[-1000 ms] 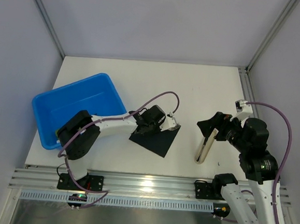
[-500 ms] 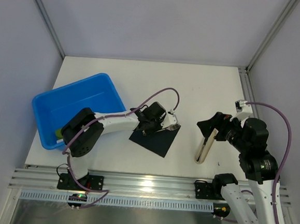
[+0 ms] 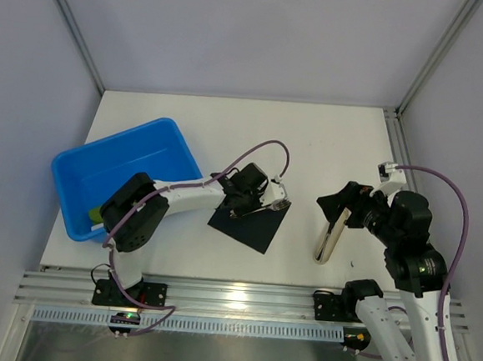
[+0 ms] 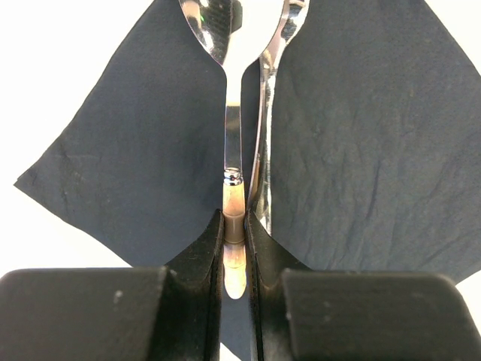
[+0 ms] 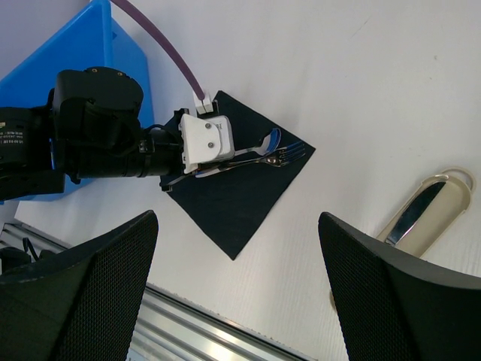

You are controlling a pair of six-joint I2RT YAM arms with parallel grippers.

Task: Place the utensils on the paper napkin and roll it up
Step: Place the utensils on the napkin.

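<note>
The robot's left gripper should release the silver spoon on the black napkin (image 3: 255, 205) (image 4: 231, 139) alongside the fork.
The black paper napkin (image 3: 251, 223) lies flat as a diamond on the white table; it also shows in the left wrist view (image 4: 361, 135) and the right wrist view (image 5: 233, 199). My left gripper (image 3: 260, 205) is low over its left part, jaws shut on the handle of a silver spoon (image 4: 228, 120). A second silver piece, a fork (image 4: 264, 128), lies close beside the spoon against the right finger. Its tines (image 5: 297, 153) reach the napkin's right corner. My right gripper (image 3: 341, 207) is wide open and empty, to the right, high above the table (image 5: 237, 301).
A blue tub (image 3: 116, 175) stands at the left. A beige oblong holder (image 3: 330, 235) with a shiny knife in it (image 5: 428, 210) lies below my right gripper. The aluminium rail (image 3: 232, 297) runs along the near edge.
My left gripper has shifted slightly toward the far side with the utensils over the napkin. The right arm has not moved.
</note>
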